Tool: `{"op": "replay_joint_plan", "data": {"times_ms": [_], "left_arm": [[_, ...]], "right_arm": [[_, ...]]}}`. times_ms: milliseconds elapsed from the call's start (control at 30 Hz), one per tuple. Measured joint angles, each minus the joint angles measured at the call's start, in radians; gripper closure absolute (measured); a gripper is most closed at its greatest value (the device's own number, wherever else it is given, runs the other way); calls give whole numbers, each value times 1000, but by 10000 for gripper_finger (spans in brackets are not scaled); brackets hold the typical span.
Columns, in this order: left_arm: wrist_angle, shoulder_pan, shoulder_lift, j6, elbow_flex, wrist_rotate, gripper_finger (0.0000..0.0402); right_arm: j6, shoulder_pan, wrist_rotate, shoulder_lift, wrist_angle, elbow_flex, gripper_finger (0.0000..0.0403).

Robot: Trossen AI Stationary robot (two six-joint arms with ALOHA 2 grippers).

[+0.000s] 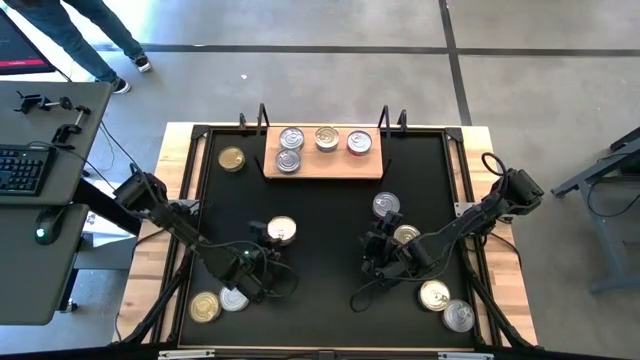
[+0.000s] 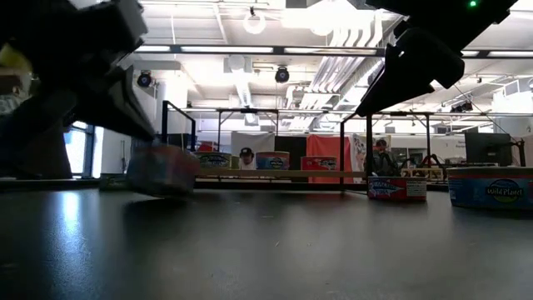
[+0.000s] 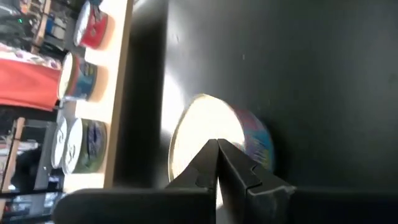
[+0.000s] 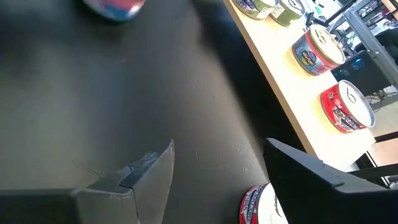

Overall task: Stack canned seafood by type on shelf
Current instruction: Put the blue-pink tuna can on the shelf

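The colourful tin slants at the ends of the left gripper's fingers, so the robot should set the tin flat and retake it by its rim (image 3: 232, 114) before carrying it to the shelf.
The wooden shelf (image 1: 322, 165) at the table's far side carries several tins (image 1: 291, 137) (image 1: 359, 142). A silver-lidded tin with a colourful side (image 1: 282, 231) (image 3: 249, 134) is tilted up off the black tabletop. My left gripper (image 1: 264, 238) (image 3: 215, 144) is shut, its tips right at this tin's lid. My right gripper (image 1: 381, 247) (image 4: 217, 165) hangs open over the table at the right, with nothing between its fingers. A red-labelled tin (image 4: 258, 204) (image 1: 406, 235) stands on the table just beside it. My left gripper's shut fingertips (image 3: 211, 149) show in front of the lid (image 3: 199, 124) of the colourful tin, coming at it on a slant from the near left. Nothing shows between the fingers. Whether the tips touch the lid, I cannot tell.
Loose tins stand on the tabletop: a gold one (image 1: 231, 159) left of the shelf, two at the near left (image 1: 205, 306) (image 1: 234, 298), two mid-right (image 1: 386, 205), two at the near right (image 1: 434, 294) (image 1: 458, 316). The shelf's black uprights (image 2: 166, 125) rise at its ends.
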Motion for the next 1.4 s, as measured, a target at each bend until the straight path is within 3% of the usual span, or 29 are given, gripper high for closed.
{"op": "replay_joint_plan", "data": {"times_ms": [367,633,767,867,1000,1400], "left_arm": [[65,41,-1,42,2,4,395],[297,53,-1,114,-46,61,303],[316,81,-1,99,-85,40,255],[345,100,-2,89,-117,68,243],[472,107,5,144,-182,136,254],[523,128,36,160,-227,39,360]], "right_arm": [[0,1,0,0,0,0,162],[2,1,0,0,0,0,162],[2,1,0,0,0,0,162],[3,1,0,0,0,0,162],[3,1,0,0,0,0,162],[19,1,0,0,0,0,162]]}}
